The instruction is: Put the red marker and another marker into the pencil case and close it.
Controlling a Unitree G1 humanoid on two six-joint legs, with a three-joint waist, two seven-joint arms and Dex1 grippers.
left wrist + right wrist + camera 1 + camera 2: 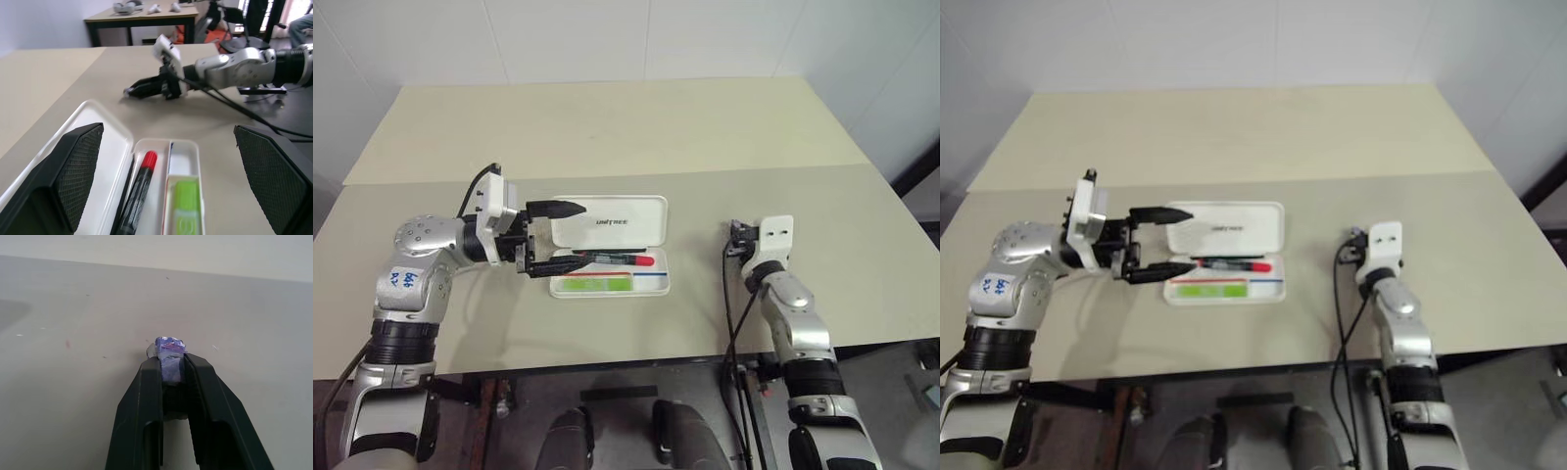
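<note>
Next, I let go of the purple scrap with my right gripper in the tray's empty compartment [647, 282] next to the end of the lime-green marker.
The white pencil case [651, 211] lies open on the table, its lid flat on the far side. In its tray lie the red marker [612, 259] and, nearer me, the lime-green marker [597, 283]. My left gripper [558, 236] is open at the case's left end, one finger over the lid and the other by the tray. From the left wrist, the red marker [139, 188] and green marker [186, 205] lie between the wide fingers [78, 171]. My right gripper [736, 240] is shut well to the right of the case. A small purple block, like an eraser [168, 352], shows at its tips.
The beige table [607, 127] stretches far behind the case, and a seam crosses it just beyond the lid. A black cable [732, 313] runs along my right arm. Another table [142, 17] with small items stands in the background of the left wrist view.
</note>
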